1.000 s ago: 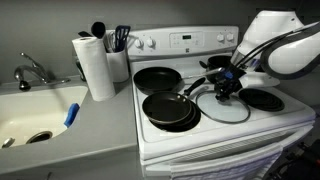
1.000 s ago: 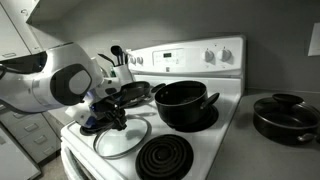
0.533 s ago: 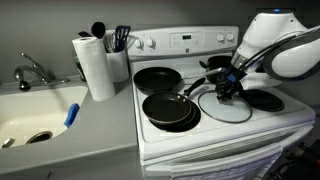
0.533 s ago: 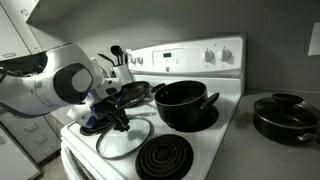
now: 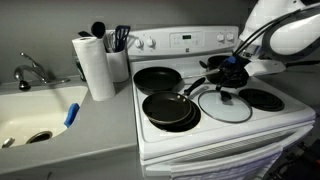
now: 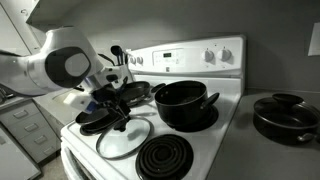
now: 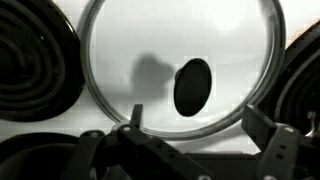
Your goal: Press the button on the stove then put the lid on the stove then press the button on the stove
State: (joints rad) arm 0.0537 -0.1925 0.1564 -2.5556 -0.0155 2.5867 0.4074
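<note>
The fingers of my gripper will next close on the way to the stove's back panel (image 5: 206, 40) beside the display, ready to press the button.
The round glass lid (image 5: 224, 105) lies flat on the white stove (image 5: 222, 136), in the middle of the cooktop between the burners; it also shows in an exterior view (image 6: 124, 140). My gripper (image 5: 232, 74) hangs open just above the lid's black knob (image 7: 192, 87), touching nothing. In the wrist view the lid (image 7: 150, 50) fills the frame, and the two fingertips (image 7: 133, 115) stand wide apart over its near rim. The back panel with knobs and a small display (image 5: 185, 41) rises behind the burners.
Two black frying pans (image 5: 157, 78) (image 5: 170, 110) sit on the burners beside the lid. A black pot (image 6: 183, 103) occupies a rear burner. A paper towel roll (image 5: 95, 65), a utensil holder (image 5: 119, 62) and a sink (image 5: 35, 115) are beside the stove. Another dark pot (image 6: 285, 117) rests on the far counter.
My gripper has opened, let go of the lid's knob and risen a little. The lid stays flat on the cooktop.
</note>
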